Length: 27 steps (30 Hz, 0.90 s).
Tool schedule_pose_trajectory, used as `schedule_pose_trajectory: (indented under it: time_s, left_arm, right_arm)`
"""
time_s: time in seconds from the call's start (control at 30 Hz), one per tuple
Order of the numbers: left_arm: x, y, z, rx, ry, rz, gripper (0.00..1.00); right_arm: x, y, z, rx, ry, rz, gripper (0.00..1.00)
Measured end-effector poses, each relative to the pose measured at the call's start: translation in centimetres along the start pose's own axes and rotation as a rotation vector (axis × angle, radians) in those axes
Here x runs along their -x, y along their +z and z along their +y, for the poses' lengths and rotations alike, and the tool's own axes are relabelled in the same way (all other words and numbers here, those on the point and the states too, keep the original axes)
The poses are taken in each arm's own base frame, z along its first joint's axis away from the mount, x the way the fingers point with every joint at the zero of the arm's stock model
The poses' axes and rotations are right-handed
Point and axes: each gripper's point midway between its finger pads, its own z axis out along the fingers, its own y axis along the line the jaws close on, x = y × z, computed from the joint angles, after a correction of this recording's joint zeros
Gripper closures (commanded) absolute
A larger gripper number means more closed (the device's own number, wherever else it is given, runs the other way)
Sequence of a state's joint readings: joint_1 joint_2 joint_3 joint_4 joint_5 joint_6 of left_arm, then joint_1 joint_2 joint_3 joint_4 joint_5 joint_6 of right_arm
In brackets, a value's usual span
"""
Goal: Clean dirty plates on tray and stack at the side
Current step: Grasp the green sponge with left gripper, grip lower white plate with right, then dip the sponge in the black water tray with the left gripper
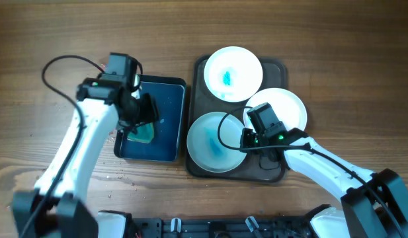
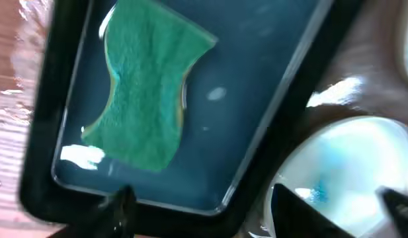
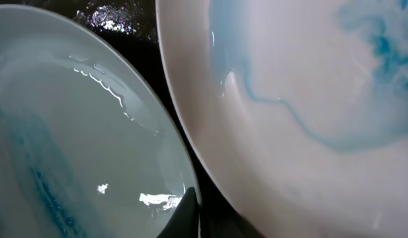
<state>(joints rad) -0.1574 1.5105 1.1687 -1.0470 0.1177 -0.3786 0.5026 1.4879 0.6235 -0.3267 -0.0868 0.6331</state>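
The green sponge lies beyond the left gripper's open fingers, so the robot's left gripper will move over the sponge and pinch its narrow middle (image 2: 147, 84) before it scrubs the plate.
Three dirty plates lie on the dark brown tray (image 1: 273, 168): one at the back (image 1: 233, 73), one at the right (image 1: 289, 106), one at the front left (image 1: 210, 142), each smeared blue. My right gripper (image 1: 246, 134) sits at the front-left plate's right rim. In the right wrist view (image 3: 204, 218) its jaws are narrow around that rim, one finger lying inside the plate (image 3: 71, 145). A second plate (image 3: 303, 86) lies close beside it. My left gripper (image 1: 143, 112) is open and empty (image 2: 204, 218) over the basin.
A black basin (image 1: 170, 89) of blue water stands left of the tray, its rim showing in the left wrist view (image 2: 276, 132). A green sponge (image 1: 143, 133) lies in the water (image 2: 147, 92), apart from my fingers. Bare wooden table surrounds both.
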Motion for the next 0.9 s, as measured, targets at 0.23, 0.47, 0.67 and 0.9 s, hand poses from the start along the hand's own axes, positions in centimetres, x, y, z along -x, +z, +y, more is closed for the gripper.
schedule_pose_trajectory:
  time_s: [0.23, 0.47, 0.67, 0.9]
  left_arm:
    - [0.7, 8.1, 4.8, 0.258, -0.064, 0.037, 0.96]
    - [0.2, 8.0, 2.8, 0.148, -0.023, 0.086, 0.43]
    - [3.5, 7.5, 1.9, 0.115, 0.002, -0.079, 0.72]
    - [3.2, 10.0, 2.8, 0.131, 0.008, -0.091, 0.88]
  right_arm:
    - [0.0, 0.0, 0.0, -0.002, 0.003, 0.0, 0.96]
    - [-0.1, 0.0, -0.1, -0.009, 0.004, 0.005, 0.96]
    - [-0.1, -0.1, -0.2, -0.011, 0.005, 0.005, 0.96]
    - [-0.1, -0.1, -0.2, -0.01, 0.008, 0.006, 0.96]
